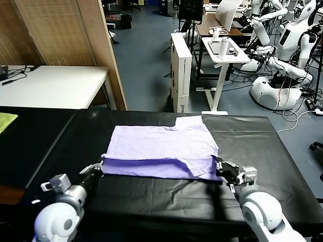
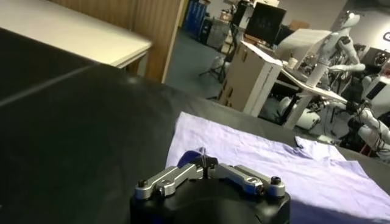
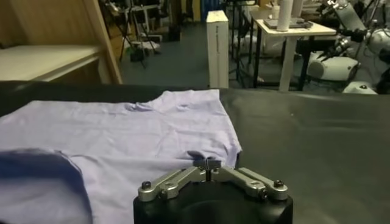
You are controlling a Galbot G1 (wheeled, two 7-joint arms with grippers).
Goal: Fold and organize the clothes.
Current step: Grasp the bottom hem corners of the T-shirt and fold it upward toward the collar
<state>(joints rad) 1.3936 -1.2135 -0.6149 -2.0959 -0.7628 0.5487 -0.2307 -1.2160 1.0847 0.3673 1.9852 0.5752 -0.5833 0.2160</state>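
The T-shirt's near hem hangs raised from my grippers, so I will lay the hem flat, open, retake the near corners [image 1: 105, 170] and pull the T-shirt closer.
The clothes are one pale lavender T-shirt [image 1: 161, 143], spread on the black table [image 1: 262, 146] with its near hem raised in a fold. My left gripper [image 1: 99, 168] is shut on the shirt's near left corner. The right gripper [image 1: 221, 169] is shut on the near right corner. In the left wrist view the shut gripper [image 2: 205, 159] pinches a dark bit of fabric, and the shirt [image 2: 292, 167] stretches away beyond it. In the right wrist view the gripper [image 3: 208, 162] pinches the hem of the shirt [image 3: 122, 134].
A yellow-green cloth [image 1: 6, 121] lies at the table's far left edge. Behind it stand a white table [image 1: 50, 83] and a wooden partition [image 1: 65, 30]. A tall white box [image 1: 180, 70], a small stand table [image 1: 224, 50] and white robots [image 1: 287, 50] stand beyond the far edge.
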